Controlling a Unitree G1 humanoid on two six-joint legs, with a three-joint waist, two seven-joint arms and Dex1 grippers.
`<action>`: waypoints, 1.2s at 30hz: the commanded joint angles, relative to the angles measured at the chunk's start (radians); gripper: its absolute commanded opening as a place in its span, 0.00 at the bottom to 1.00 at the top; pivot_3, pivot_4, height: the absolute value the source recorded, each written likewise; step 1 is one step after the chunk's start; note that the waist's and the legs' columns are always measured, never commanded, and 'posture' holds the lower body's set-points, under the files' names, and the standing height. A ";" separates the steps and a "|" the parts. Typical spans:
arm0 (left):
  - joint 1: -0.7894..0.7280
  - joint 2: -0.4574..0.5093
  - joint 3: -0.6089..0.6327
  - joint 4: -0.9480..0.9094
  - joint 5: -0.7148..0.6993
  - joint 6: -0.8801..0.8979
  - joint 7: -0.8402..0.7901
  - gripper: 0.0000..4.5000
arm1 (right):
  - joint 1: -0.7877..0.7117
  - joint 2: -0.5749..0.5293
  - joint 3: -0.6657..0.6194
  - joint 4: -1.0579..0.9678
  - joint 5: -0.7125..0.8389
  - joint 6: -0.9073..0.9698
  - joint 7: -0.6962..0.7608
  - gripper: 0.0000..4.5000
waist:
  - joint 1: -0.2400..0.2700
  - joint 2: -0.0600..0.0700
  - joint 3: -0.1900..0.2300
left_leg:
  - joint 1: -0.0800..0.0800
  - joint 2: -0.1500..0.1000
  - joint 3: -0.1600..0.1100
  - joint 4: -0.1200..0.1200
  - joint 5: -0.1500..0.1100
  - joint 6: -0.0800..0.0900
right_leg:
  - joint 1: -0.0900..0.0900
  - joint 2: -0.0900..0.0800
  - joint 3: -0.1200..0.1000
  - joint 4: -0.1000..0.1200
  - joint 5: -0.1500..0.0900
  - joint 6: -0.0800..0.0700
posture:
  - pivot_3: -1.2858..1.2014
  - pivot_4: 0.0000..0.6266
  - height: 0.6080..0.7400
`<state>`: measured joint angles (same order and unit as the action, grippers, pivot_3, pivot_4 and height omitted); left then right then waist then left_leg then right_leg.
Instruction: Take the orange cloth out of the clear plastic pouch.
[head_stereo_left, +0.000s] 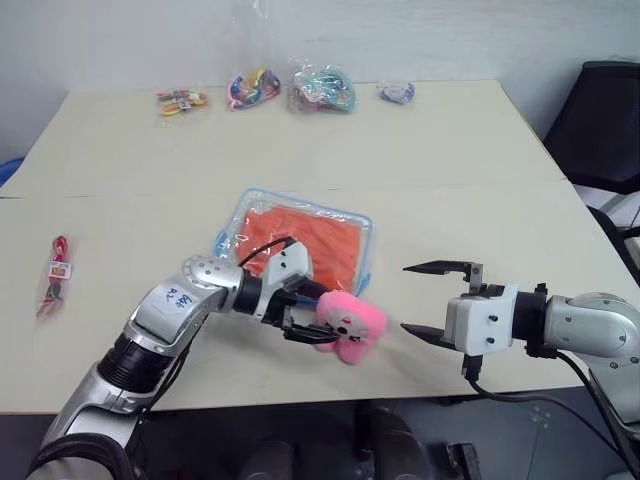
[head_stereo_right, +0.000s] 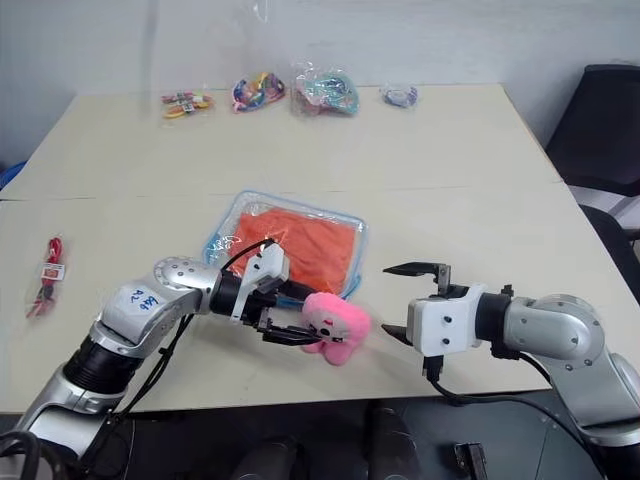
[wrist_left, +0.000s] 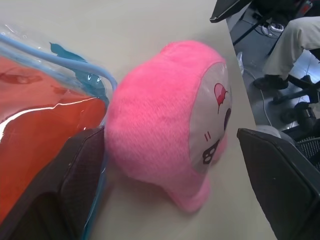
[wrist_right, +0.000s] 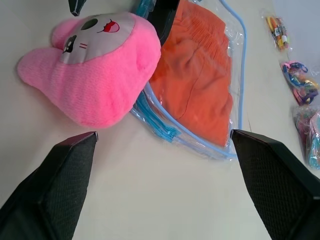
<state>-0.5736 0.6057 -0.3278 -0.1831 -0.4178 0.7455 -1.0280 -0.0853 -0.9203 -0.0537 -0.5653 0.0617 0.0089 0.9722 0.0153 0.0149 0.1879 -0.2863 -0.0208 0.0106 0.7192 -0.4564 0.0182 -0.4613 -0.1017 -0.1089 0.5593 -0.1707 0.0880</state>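
Note:
The pouch's near corner by the plush lies loose. I should pinch the blue trim (wrist_right: 192, 141) with my right gripper while my left gripper pulls the plush along the zipper.
The clear plastic pouch (head_stereo_left: 247, 204) with light blue trim lies flat in the middle of the table, and the orange cloth (head_stereo_left: 312, 240) is inside it. A pink plush toy (head_stereo_left: 352, 322) lies on the table at the pouch's near right corner. My left gripper (head_stereo_left: 316, 318) is open with its fingers on either side of the plush. One finger (wrist_left: 75, 170) rests against the plush and over the pouch's edge, while the other stands just off it. My right gripper (head_stereo_left: 405, 298) hovers open to the right of the plush, pointing at it with nothing between its fingers.
Several small clear bags of colourful items (head_stereo_left: 252, 88) line the table's far edge. Another bag with red contents (head_stereo_left: 55, 272) lies at the left. A black chair (head_stereo_left: 600, 110) stands beyond the right edge. A seated person's leg (wrist_left: 292, 42) shows off the table.

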 joint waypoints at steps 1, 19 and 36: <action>0.005 0.019 0.015 -0.033 -0.005 -0.022 -0.033 0.77 | -0.016 -0.006 -0.015 -0.005 0.000 -0.019 -0.008 0.99 | 0.004 0.000 0.000 | 0.000 0.000 0.000 0.000 0.000 0.000 | 0.000 0.000 0.000 0.000 0.000 0.000 | 0.52 0.24 1.00; 0.126 0.197 0.078 -0.202 0.025 -0.049 -0.043 0.09 | -0.354 0.245 0.314 0.447 -0.192 -0.272 -0.069 0.99 | -0.017 0.000 0.000 | 0.002 0.001 -0.001 0.000 0.000 0.000 | -0.001 0.000 0.000 0.000 0.000 -0.001 | 0.52 0.24 1.00; 0.144 0.188 0.106 -0.259 0.003 -0.001 0.005 0.09 | -0.414 0.329 0.375 0.547 -0.189 -0.355 -0.047 0.29 | -0.020 0.000 0.000 | 0.002 0.002 -0.001 0.000 0.000 0.000 | -0.002 0.001 0.000 0.000 0.000 -0.001 | 0.52 0.24 1.00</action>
<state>-0.4256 0.7967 -0.2456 -0.4165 -0.4029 0.7432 -1.0278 -0.4859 -0.6002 0.3190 0.0015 -0.1475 -0.3285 0.9214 -0.0048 0.0151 0.1879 -0.2848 -0.0193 0.0095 0.7190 -0.4565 0.0177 -0.4628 -0.1011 -0.1094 0.5592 -0.1709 0.0875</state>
